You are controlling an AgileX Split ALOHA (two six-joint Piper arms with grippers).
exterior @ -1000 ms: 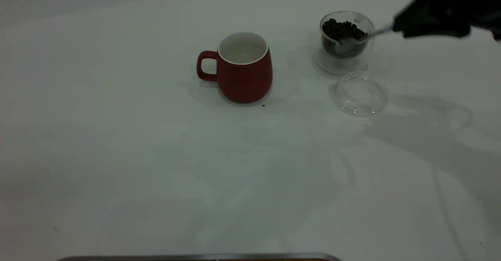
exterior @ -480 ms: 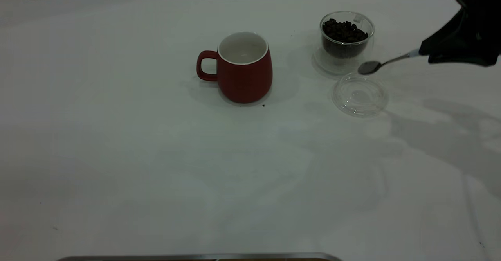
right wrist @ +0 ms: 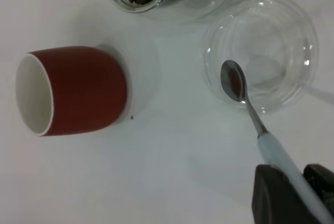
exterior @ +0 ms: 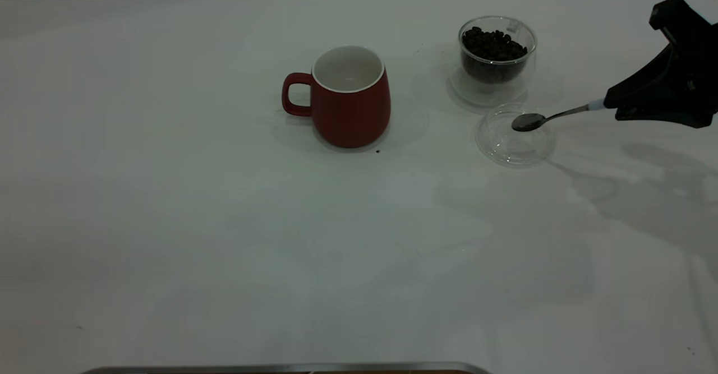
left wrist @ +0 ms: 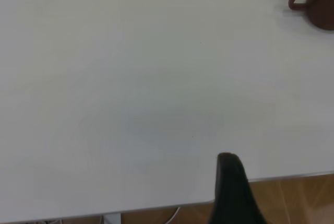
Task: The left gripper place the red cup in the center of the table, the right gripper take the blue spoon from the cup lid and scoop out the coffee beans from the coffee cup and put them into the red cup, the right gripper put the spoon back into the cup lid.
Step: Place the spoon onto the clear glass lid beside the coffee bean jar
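Note:
Next, I lay the blue spoon across the rim of the clear cup lid (exterior: 547,133) (right wrist: 292,92) with my right gripper, with the spoon's bowl inside.
The red cup (exterior: 350,105) stands upright mid-table, handle to the left, its white inside bare; it also shows in the wrist views (right wrist: 78,91) (left wrist: 315,2). Back right stands the glass coffee cup (exterior: 497,54) filled with coffee beans (exterior: 492,42). Just in front of it lies the clear cup lid (exterior: 515,138). My right gripper (exterior: 614,107) is shut on the pale handle of the blue spoon (exterior: 530,121). The spoon's metal bowl (right wrist: 233,80) hovers over the lid (right wrist: 266,51), and I see no beans in it. My left gripper (left wrist: 229,182) is parked by the table's edge, far from the red cup.
One dark speck (exterior: 377,151) lies by the red cup's base. A metal strip (exterior: 286,368) runs along the white table's (exterior: 224,222) front edge. Wooden floor (left wrist: 297,198) shows past the table's edge in the left wrist view.
The right gripper drew the spoon away from in front of the coffee cup and carried it forward and down; its bowl now hangs over the lid. The cups and the lid stayed put.

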